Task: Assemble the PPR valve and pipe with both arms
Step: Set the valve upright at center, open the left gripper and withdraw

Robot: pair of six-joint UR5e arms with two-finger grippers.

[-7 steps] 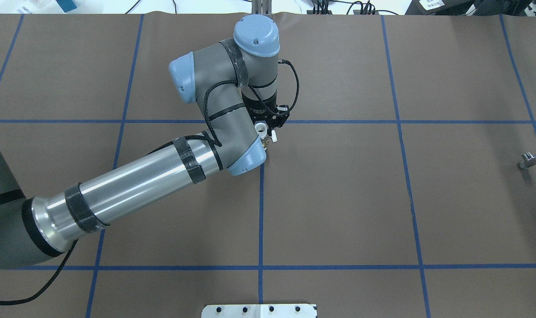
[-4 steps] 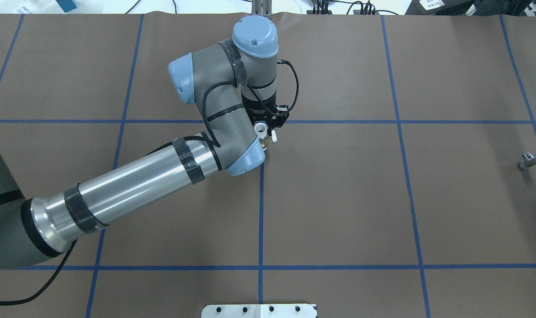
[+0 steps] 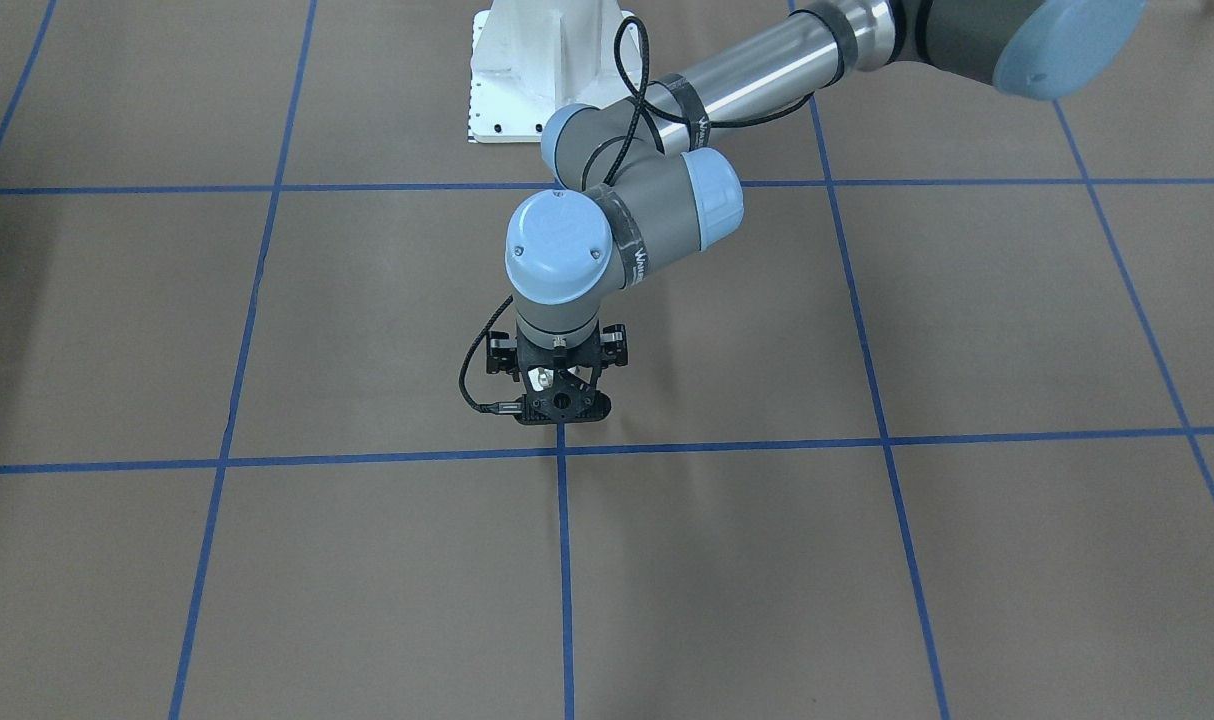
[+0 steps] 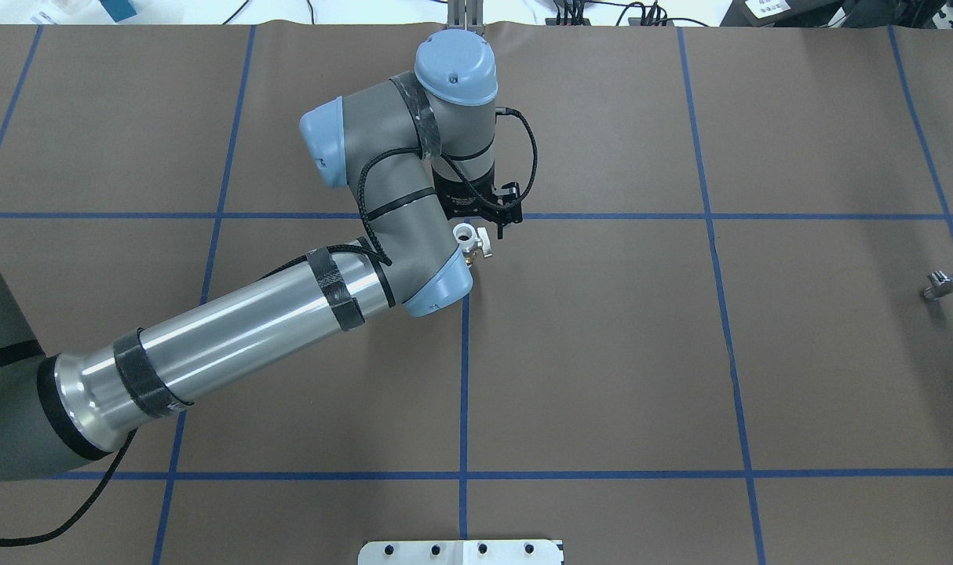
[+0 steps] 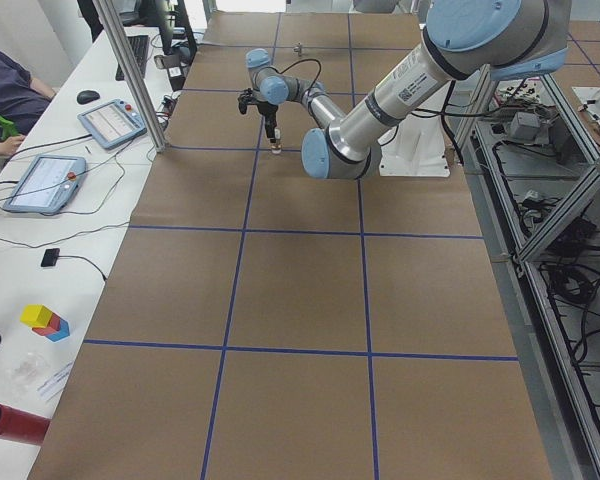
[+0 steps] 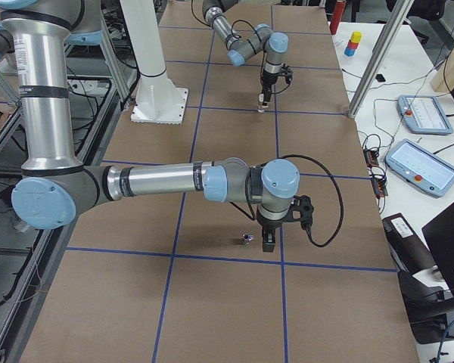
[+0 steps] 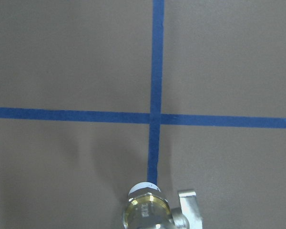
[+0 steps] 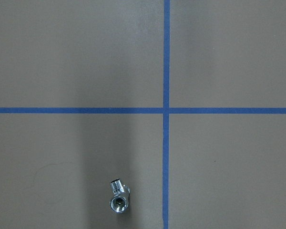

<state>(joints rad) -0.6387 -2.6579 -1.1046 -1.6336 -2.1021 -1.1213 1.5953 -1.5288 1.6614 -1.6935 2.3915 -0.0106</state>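
My right gripper is to close next on the body of the pipe (image 8: 122,194), behind the threaded end of the pipe.
The PPR valve (image 4: 465,234) stands upright near the table's middle, white collar on top, brass body and side tab below. It fills the bottom edge of the left wrist view (image 7: 148,210). My left gripper (image 4: 476,224) reaches straight down onto it and has opened around it; the fingers are mostly hidden (image 3: 552,385). The pipe (image 4: 944,285) lies on the brown mat at the far right and shows in the right wrist view (image 8: 119,198). My right gripper (image 6: 270,242) hangs well above the pipe; I cannot tell whether it is open or shut.
The white pedestal base (image 3: 552,70) stands at the robot's edge of the table. Blue tape lines (image 4: 463,377) split the brown mat into squares. A side bench with tablets (image 5: 45,180) and a metal post (image 5: 130,70) runs along the operators' side.
My left gripper has opened, moving its black finger to the right. The valve shifted and turned slightly with it. The pipe has not moved.
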